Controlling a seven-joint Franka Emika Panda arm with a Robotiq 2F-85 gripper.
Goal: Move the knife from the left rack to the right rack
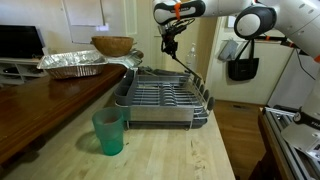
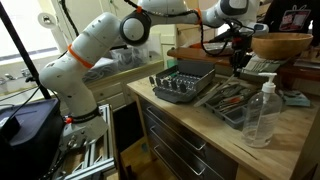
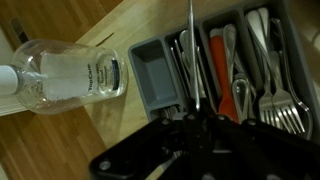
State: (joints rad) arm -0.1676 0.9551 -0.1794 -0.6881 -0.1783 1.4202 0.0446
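Observation:
The knife will be let go by my gripper along the grey cutlery tray's edge (image 1: 181, 71) (image 3: 150, 107) beside the clear bottle. The knife is still held above the tray.
My gripper (image 1: 168, 42) is above the cutlery tray, beside the grey wire dish drainer (image 1: 160, 100), and is shut on the knife (image 1: 185, 66). The knife is slim and silvery and slants down from the jaws toward the drainer's right side. In the wrist view the knife (image 3: 192, 50) runs straight out from between my shut jaws (image 3: 195, 118). In an exterior view my gripper (image 2: 240, 52) hangs past the far end of the drainer (image 2: 185, 82). A small metal holder (image 1: 205, 103) sits at the drainer's right corner. The drainer's dark slotted dividers and rounded tabs show clearly.
A grey cutlery tray (image 3: 150, 75) full of forks, spoons and an orange-handled tool lies below the knife; it also shows in an exterior view (image 2: 235, 102). A clear bottle (image 3: 70, 78) lies beside it. A green cup (image 1: 108, 132), a foil tray (image 1: 72, 63) and a wooden bowl (image 1: 112, 45) are on the counter.

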